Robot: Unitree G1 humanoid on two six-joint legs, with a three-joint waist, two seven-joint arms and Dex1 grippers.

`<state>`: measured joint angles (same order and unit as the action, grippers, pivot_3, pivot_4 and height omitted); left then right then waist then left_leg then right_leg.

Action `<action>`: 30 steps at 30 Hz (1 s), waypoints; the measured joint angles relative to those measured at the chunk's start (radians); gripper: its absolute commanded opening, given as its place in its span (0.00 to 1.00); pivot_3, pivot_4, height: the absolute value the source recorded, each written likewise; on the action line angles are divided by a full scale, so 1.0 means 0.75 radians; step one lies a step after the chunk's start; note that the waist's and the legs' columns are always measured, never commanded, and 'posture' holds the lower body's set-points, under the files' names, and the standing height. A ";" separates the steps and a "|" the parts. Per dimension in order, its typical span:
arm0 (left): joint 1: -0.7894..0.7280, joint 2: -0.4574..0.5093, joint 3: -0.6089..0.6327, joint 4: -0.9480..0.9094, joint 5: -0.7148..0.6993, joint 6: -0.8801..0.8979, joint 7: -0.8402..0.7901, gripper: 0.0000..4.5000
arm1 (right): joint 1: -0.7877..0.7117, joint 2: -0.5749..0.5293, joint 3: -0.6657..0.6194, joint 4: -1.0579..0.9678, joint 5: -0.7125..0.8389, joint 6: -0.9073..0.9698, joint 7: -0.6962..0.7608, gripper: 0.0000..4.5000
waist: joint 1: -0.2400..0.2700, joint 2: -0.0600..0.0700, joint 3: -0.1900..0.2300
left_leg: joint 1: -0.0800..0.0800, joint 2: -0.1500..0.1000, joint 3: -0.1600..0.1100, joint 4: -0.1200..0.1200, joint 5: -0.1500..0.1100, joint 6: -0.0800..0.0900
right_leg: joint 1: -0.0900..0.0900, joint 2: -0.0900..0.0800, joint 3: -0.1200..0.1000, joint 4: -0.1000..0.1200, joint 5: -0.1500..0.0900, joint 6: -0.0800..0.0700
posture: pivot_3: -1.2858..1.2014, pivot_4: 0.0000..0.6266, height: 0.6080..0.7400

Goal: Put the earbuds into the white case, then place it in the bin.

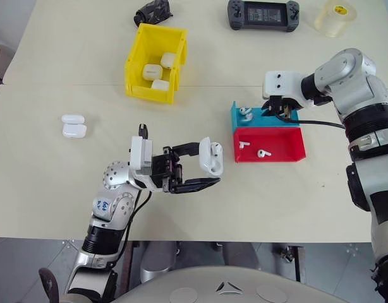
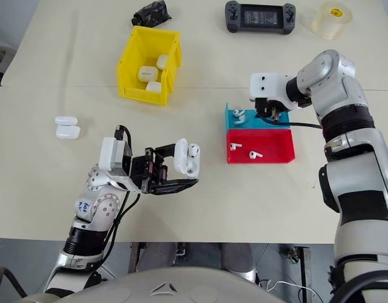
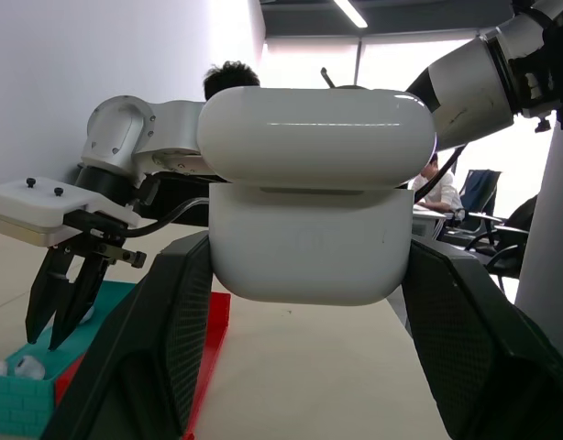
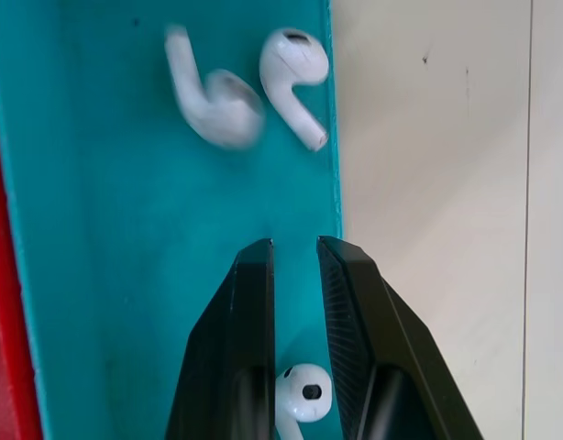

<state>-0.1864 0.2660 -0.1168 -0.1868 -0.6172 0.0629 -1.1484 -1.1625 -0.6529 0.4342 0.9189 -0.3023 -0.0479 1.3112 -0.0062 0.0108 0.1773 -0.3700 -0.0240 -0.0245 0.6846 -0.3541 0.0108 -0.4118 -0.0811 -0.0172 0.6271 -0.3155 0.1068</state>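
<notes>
The robot's right fingers point past the lone earbud at the empty bottom of the teal tray, so they should open, move back and close on that earbud [image 4: 304, 394].
My left gripper [image 1: 210, 165] is shut on the white case [image 1: 211, 156], held above the table with its lid flipped open; an earbud [image 2: 194, 151] sits in it. My right gripper [image 4: 295, 243] reaches down into the teal tray [image 1: 235, 113], its fingers a little apart and empty, near an earbud [image 4: 303, 394]. Two more earbuds [image 4: 291, 69] lie at the tray's other end. Another two earbuds [image 1: 264, 153] rest in the red tray [image 1: 289, 148]. The yellow bin [image 1: 134, 63] stands at the back left with three cases [image 1: 151, 72] inside.
One open white case [image 1: 74, 126] lies on the table at the left. A handheld game console [image 1: 263, 14], a tape roll [image 1: 336, 16] and a black crumpled object [image 1: 153, 12] line the far edge.
</notes>
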 measured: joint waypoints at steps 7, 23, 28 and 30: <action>0.000 0.009 0.000 0.000 0.000 0.000 0.003 0.61 | 0.000 -0.001 -0.005 -0.001 -0.001 0.007 0.015 0.17 | 0.000 0.000 0.000 | 0.000 0.000 0.000 0.000 0.000 0.000 | 0.000 0.000 0.000 0.000 0.000 0.000 | 0.52 0.24 1.00; 0.002 0.010 0.000 0.000 -0.001 0.000 0.006 0.61 | 0.076 -0.165 -0.063 -0.214 0.023 0.153 0.148 0.73 | 0.005 0.000 0.000 | -0.001 0.000 0.000 0.000 0.000 0.000 | -0.001 0.000 0.000 0.000 0.000 0.000 | 0.52 0.24 1.00; 0.000 0.006 0.000 0.000 -0.001 0.000 0.002 0.61 | 0.089 -0.164 -0.062 -0.204 -0.010 0.141 0.120 0.73 | 0.002 0.000 0.000 | -0.001 0.001 0.002 0.000 0.000 0.000 | -0.002 0.001 0.001 0.000 0.000 0.000 | 0.52 0.24 1.00; 0.000 0.007 0.000 0.000 -0.001 0.000 0.000 0.61 | 0.088 -0.156 -0.061 -0.170 -0.021 0.120 0.098 0.73 | 0.003 0.000 0.000 | -0.001 0.001 0.002 0.000 0.000 0.000 | -0.002 0.001 0.001 0.000 0.000 0.000 | 0.52 0.24 1.00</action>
<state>-0.1862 0.2711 -0.1169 -0.1870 -0.6180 0.0628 -1.1481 -1.0967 -0.7696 0.3883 0.7913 -0.3184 0.0421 1.3851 -0.0043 0.0108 0.1773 -0.3705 -0.0235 -0.0229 0.6845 -0.3541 0.0108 -0.4129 -0.0805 -0.0162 0.6273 -0.3155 0.1068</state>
